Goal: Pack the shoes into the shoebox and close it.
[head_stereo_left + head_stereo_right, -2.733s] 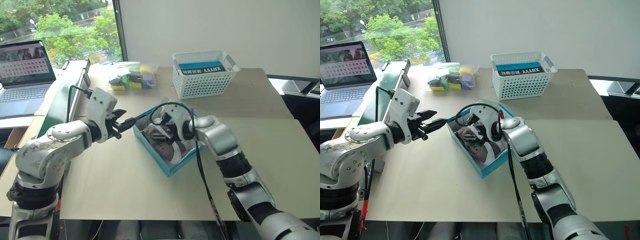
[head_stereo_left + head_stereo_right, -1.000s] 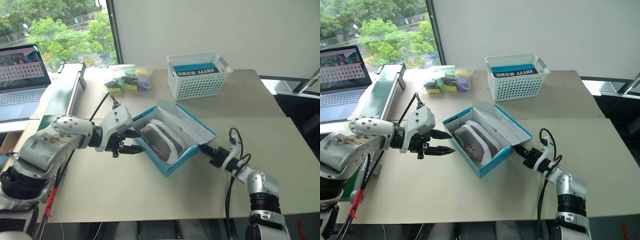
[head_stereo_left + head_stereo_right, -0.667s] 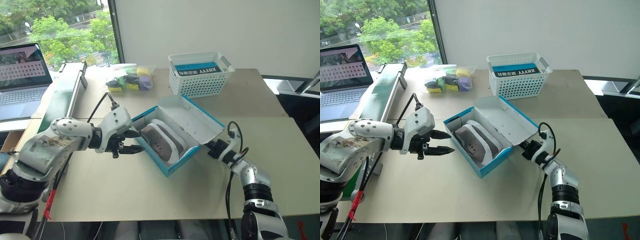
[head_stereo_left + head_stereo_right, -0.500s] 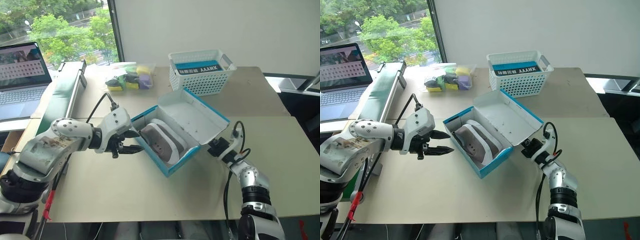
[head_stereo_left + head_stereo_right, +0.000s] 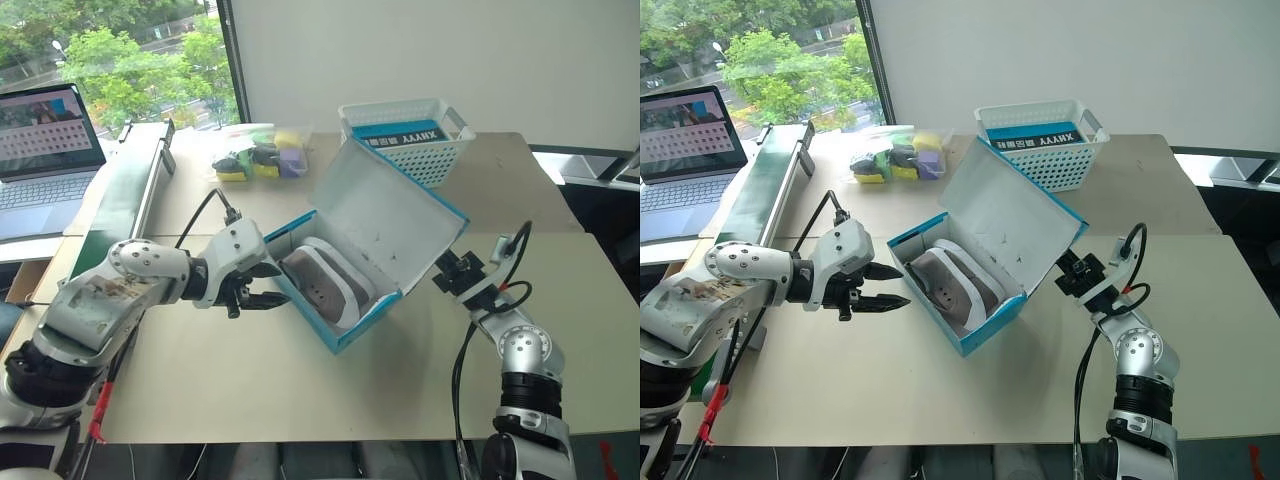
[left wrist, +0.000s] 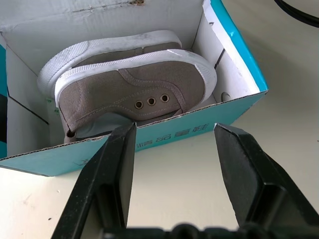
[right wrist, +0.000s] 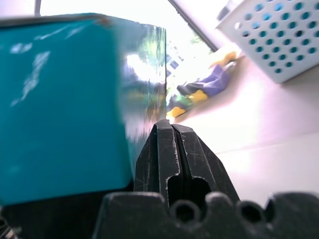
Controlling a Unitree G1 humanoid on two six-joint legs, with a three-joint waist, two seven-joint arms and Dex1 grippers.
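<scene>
I need to push, with my closed right gripper, the lid that stands open down over the grey shoes in the blue shoebox (image 5: 333,271).
The blue shoebox (image 5: 345,325) sits in the middle of the table with both grey shoes (image 5: 322,283) lying side by side inside, also seen as shoes (image 6: 133,83) in the left wrist view. Its lid (image 5: 388,222) stands tilted up over the box, white inside facing the shoes. My right gripper (image 5: 447,274) is shut, its tips against the lid's blue outer face (image 7: 60,99) near the free edge. My left gripper (image 5: 262,285) is open and empty, just off the box's near-left long side wall (image 6: 164,137).
A white lattice basket (image 5: 405,140) stands behind the box. A bag of coloured blocks (image 5: 255,155) lies at the back left. A laptop (image 5: 40,150) and a green board (image 5: 125,195) sit off the table's left edge. Bare tabletop (image 5: 250,380) lies in front.
My right gripper has risen and tipped upward, swinging the lid from lying open and flat to standing steeply over the box. The left gripper has stayed nearly still.
</scene>
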